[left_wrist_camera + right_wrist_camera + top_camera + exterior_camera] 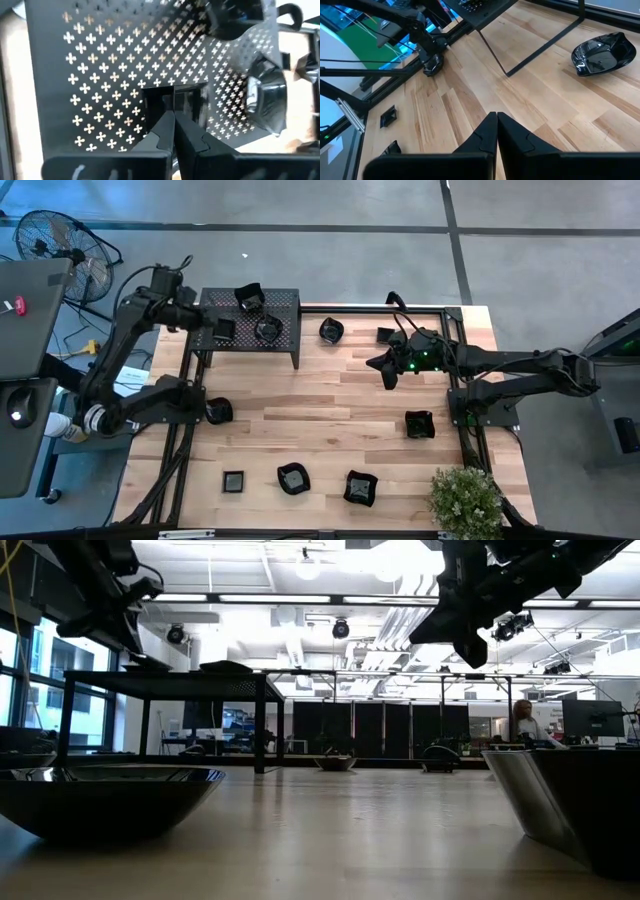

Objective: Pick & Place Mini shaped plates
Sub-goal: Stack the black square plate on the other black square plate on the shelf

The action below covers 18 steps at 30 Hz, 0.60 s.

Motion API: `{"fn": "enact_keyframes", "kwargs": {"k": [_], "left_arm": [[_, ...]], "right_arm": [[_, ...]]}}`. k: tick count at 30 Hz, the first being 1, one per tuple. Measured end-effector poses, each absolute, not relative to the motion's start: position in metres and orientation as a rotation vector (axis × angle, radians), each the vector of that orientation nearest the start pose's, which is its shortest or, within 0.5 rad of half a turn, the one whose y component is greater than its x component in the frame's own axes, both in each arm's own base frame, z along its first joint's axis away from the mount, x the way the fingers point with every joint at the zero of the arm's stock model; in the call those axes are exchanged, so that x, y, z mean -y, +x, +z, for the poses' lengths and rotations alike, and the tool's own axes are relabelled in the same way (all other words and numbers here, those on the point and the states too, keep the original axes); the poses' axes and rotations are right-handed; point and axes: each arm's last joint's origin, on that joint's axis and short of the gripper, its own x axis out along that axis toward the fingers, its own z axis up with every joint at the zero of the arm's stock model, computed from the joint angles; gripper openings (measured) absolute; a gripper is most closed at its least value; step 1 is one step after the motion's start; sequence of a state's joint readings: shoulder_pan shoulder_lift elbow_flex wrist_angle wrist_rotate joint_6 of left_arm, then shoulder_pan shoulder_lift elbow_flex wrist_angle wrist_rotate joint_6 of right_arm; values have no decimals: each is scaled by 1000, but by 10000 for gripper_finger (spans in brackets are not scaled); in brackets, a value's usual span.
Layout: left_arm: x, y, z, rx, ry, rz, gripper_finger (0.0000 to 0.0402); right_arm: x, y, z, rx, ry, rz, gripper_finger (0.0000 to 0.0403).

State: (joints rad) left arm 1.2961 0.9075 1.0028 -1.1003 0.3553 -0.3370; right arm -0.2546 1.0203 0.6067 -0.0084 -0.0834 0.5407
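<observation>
The square plate (174, 92) is sitting at a slant on the rack. Next, my left gripper needs to settle it down flat there, and then it will rise away from it.
A black perforated rack (250, 330) stands at the table's far left with three mini shaped plates on it: a square one (225, 328), a round one (267, 330) and one at the far edge (248, 295). My left gripper (207, 317) is shut over the rack's left part, its tips (173, 113) at the square plate (175, 97). My right gripper (390, 372) hangs shut above bare wood (496, 116) at mid table. More plates rest bottom-down on the table: (331, 330), (385, 335), (419, 423), (218, 410), (233, 480), (292, 477), (360, 488). My left gripper's shut fingertips (170, 120) slant down from the table's left over the near rim (160, 92) of the square plate, which sits at a slant on the rack. The fingers cover that spot, and I cannot tell whether they touch the plate.
A potted plant (465, 500) stands at the near right corner. A wavy plate (605, 52) lies beyond the right gripper, near the rack's leg (540, 47). A fan (60, 245) stands off the table's far left. The middle of the table is open wood.
</observation>
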Motion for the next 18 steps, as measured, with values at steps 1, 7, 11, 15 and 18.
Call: {"fn": "enact_keyframes", "kwargs": {"k": [1, 7, 11, 15, 18], "left_arm": [[-140, 50, 312, -576, -1072, 995, 0], [-141, 49, 311, -575, -1066, 1017, 4], [-141, 49, 311, -575, -1067, 1017, 32], [-141, 49, 311, -575, -1067, 1016, 74], [-140, 50, 311, -578, -1061, 1007, 96]], "right_arm": [[53, 212, 246, -360, 602, -278, 5], [53, 213, 248, -336, 598, -276, 4], [53, 213, 248, -330, 596, -284, 8], [53, 213, 248, -330, 596, -284, 8], [53, 213, 248, -331, 596, -284, 7]]}}
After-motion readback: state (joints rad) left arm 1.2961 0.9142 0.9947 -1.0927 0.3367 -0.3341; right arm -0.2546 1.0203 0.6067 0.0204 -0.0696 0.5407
